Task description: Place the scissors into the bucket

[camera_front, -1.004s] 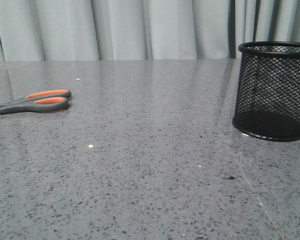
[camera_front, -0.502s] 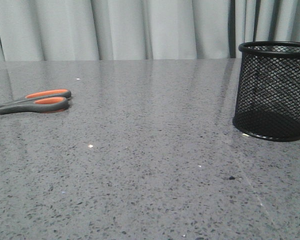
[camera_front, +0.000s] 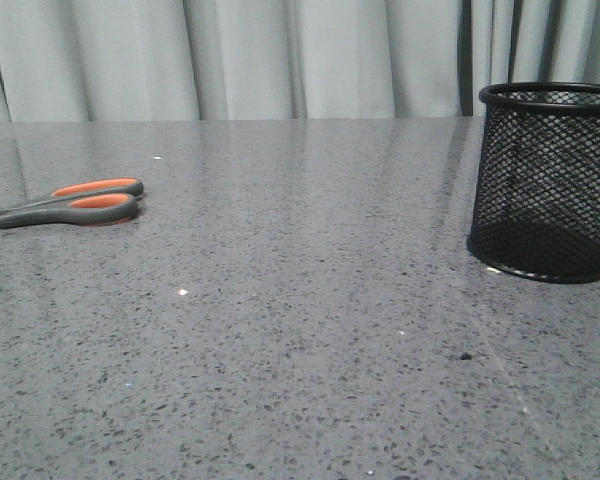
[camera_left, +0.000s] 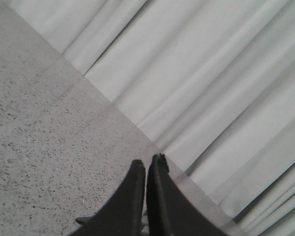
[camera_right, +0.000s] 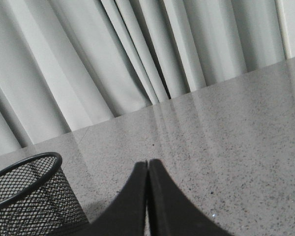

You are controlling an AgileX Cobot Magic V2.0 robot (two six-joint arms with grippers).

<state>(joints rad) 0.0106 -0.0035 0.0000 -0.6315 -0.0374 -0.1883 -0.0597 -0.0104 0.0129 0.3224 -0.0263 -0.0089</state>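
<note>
My left gripper needs to move to the scissors next and close on the handles' narrow grey part [camera_front: 26, 211], which sits between the orange-lined loops and the blades.
The scissors [camera_front: 75, 201], grey handles lined with orange, lie flat at the left of the table in the front view, blades running off the left edge. At the right stands the bucket [camera_front: 547, 180], a black wire-mesh cup, upright and with nothing showing inside. No arm shows in the front view. My left gripper [camera_left: 147, 162] is shut with nothing between its fingers, above bare tabletop near the curtain. My right gripper [camera_right: 148, 162] is shut too, holding nothing, with the bucket [camera_right: 29, 196] close beside it.
A grey speckled stone table [camera_front: 300, 330] spreads between scissors and bucket. Pale pleated curtains [camera_front: 280, 55] hang along the far edge. A few small white and dark specks lie on the surface.
</note>
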